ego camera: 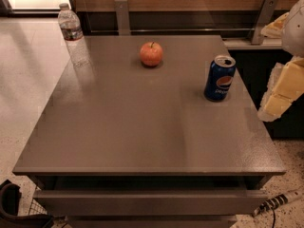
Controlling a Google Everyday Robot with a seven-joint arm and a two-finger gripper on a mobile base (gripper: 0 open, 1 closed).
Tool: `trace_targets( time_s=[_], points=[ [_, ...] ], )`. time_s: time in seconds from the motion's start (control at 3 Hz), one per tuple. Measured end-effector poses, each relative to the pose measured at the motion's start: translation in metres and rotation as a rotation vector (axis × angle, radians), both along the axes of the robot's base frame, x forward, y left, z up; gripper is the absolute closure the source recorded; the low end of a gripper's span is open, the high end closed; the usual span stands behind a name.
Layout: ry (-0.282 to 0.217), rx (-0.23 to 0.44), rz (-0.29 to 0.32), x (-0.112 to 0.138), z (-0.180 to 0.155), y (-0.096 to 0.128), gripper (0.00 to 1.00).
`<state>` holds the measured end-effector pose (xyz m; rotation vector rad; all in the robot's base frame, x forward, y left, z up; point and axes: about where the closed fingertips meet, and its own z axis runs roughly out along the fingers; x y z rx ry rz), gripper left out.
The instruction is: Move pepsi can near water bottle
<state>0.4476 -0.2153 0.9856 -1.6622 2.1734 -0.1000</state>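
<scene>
Next, I grip the middle of the pepsi can [219,81], below its silver top, to carry it toward the water bottle.
The pepsi can [220,78] stands upright on the right side of the grey table [142,127], dark blue with a silver top. The water bottle [73,33] stands upright at the table's far left corner, clear with a white cap and a dark label band. My gripper [269,112] hangs at the right edge of the view, beside the table's right edge, to the right of the can and slightly nearer the front. It is apart from the can and holds nothing that I can see.
A red apple [151,54] sits at the back middle of the table, between bottle and can. A wooden wall with metal brackets [122,17] runs behind. A drawer front [142,201] sits below the table's front edge.
</scene>
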Motion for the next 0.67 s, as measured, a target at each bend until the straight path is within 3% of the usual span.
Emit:
trace_targets(
  time_s=[0.33, 0.67],
  points=[
    [-0.074, 0.162, -0.022, 0.029, -0.011, -0.014, 0.00],
    [-0.144, 0.373, -0.050, 0.061, -0.029, -0.024, 0.00]
  ],
)
